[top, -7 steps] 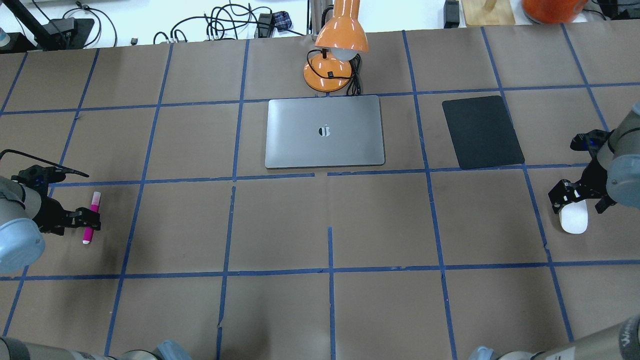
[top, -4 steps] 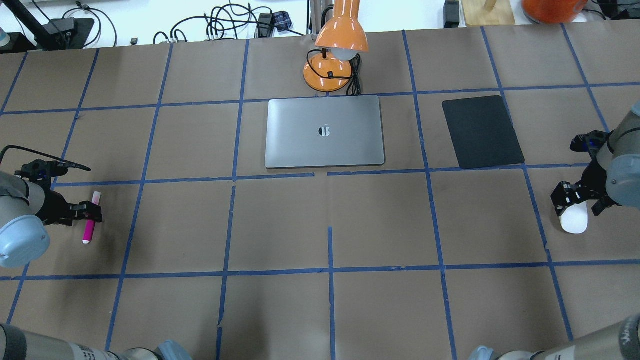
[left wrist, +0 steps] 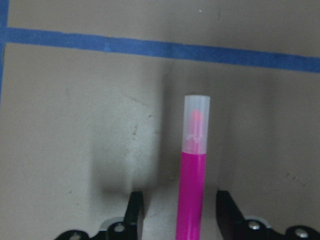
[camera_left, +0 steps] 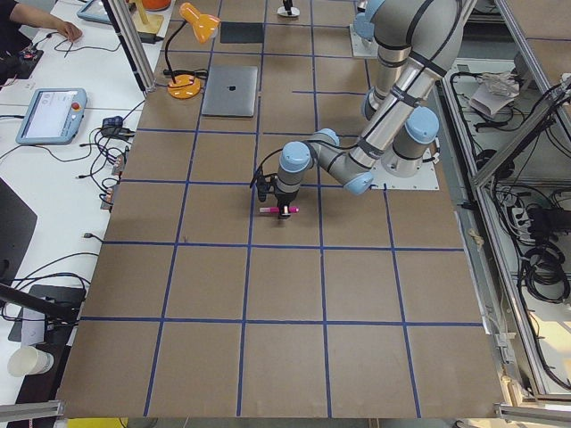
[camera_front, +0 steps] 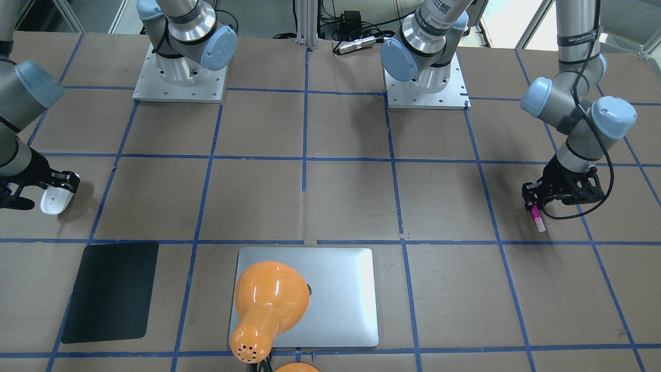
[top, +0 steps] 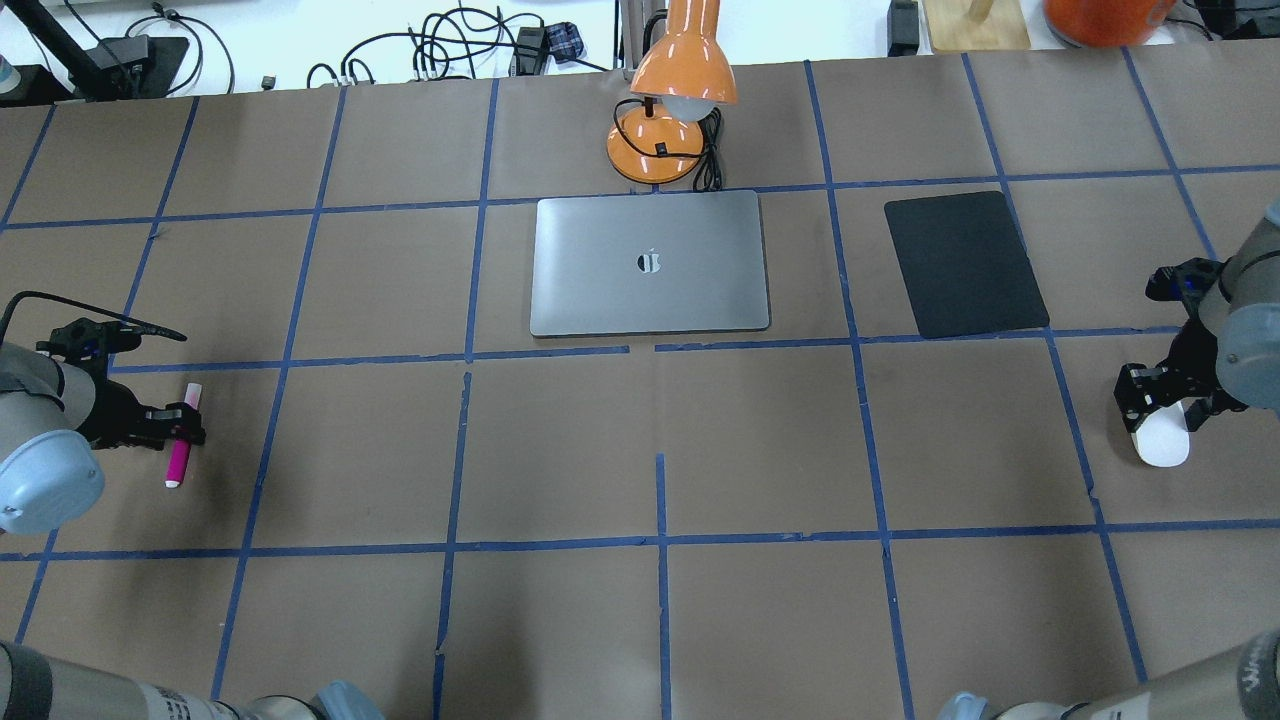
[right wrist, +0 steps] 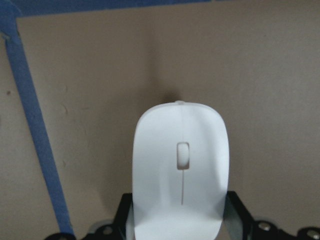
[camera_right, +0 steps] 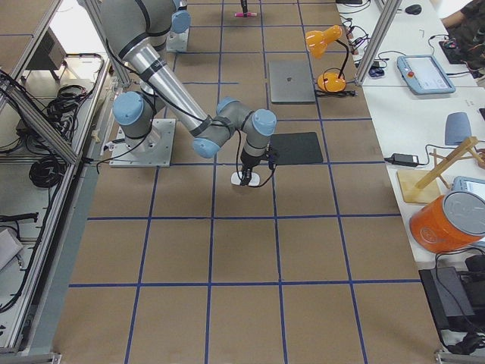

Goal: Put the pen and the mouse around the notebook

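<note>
Next, I need to close my left gripper on the pink pen, and only then let go of it at the blue tape's cut end [camera_front: 297, 192] facing the silver notebook.
The pink pen [top: 179, 445] lies flat at the table's far left. My left gripper [top: 186, 425] is down over its middle. In the left wrist view the pen [left wrist: 192, 190] sits between the open fingers with a gap on each side, wider on the left. The white mouse [top: 1163, 447] is at the far right, and my right gripper [top: 1172, 408] is down over its rear half. In the right wrist view both fingers press the sides of the mouse [right wrist: 180, 165]. The silver notebook [top: 650, 295] lies shut at the table's centre back, far from both.
An orange desk lamp [top: 680, 75] stands just behind the notebook and leans over it in the front view [camera_front: 268, 299]. A black mat [top: 965, 265] lies right of the notebook. Blue tape lines grid the brown table. A person's hand rests at a side desk.
My right gripper has shifted a little to the right, and the mouse has slid that way with it. My left gripper edged along the pen towards its pale end; the pen has not moved.
</note>
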